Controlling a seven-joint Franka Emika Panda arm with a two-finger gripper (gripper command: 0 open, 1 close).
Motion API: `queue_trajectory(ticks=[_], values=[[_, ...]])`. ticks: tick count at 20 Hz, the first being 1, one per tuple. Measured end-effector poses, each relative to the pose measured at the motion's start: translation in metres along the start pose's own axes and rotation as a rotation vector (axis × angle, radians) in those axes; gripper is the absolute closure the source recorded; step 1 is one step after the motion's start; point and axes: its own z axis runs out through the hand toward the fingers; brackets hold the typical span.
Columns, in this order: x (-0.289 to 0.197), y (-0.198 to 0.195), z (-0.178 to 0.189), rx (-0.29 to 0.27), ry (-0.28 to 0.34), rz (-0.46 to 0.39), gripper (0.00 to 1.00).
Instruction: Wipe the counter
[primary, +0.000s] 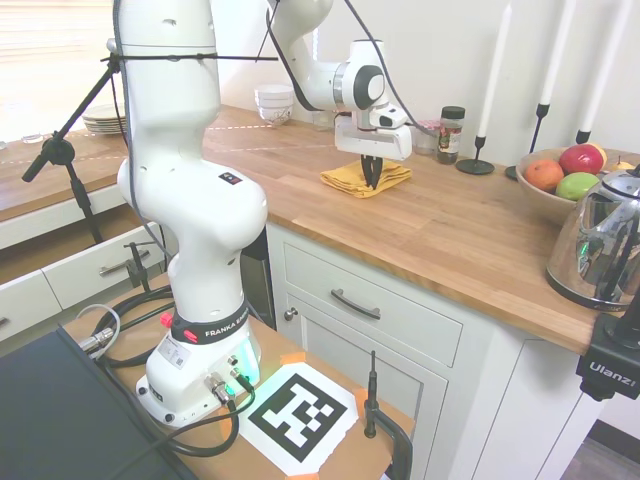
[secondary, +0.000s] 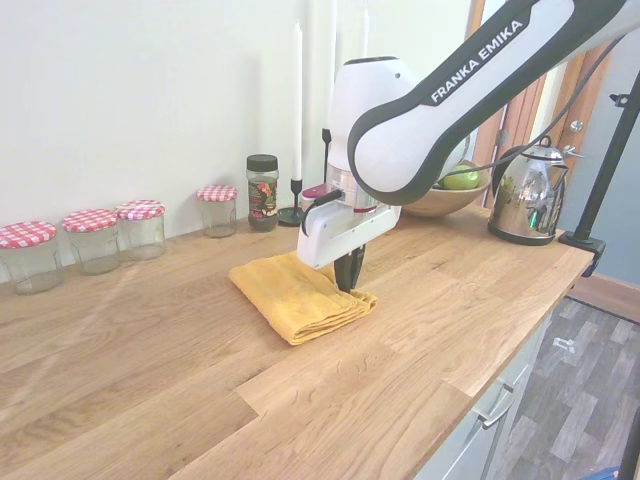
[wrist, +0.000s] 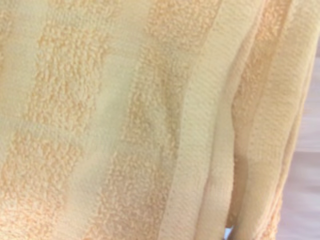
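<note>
My gripper will let go of the yellow cloth on the open counter (primary: 302, 163) in front of the stacked white bowls.
The counter (primary: 450, 230) is a long brown wooden top, seen also in the second exterior view (secondary: 150, 340). A folded yellow cloth (primary: 347, 180) lies on it near the back. My gripper (primary: 372, 178) stands upright over the cloth's right end (secondary: 290, 290), fingers drawn together with their tips pressed into the fabric (secondary: 349, 278). Yellow terry cloth (wrist: 125, 120) fills the wrist view from very close.
To the cloth's right stand a spice jar (primary: 450, 135), candle holders (primary: 476, 160), a fruit bowl (primary: 545, 200) and a steel kettle (primary: 605, 245). Stacked white bowls (primary: 274, 103) and plates (primary: 105, 120) sit further left. Several red-lidded jars (secondary: 95, 240) line the wall.
</note>
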Motion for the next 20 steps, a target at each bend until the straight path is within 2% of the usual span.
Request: queue_trajectory(ticks=[10,20], values=[[-0.096,-0.091,-0.009,-0.003,0.036,-0.069,1.0],[-0.12,-0.127,-0.012,-0.022,0.037,-0.103,1.0]])
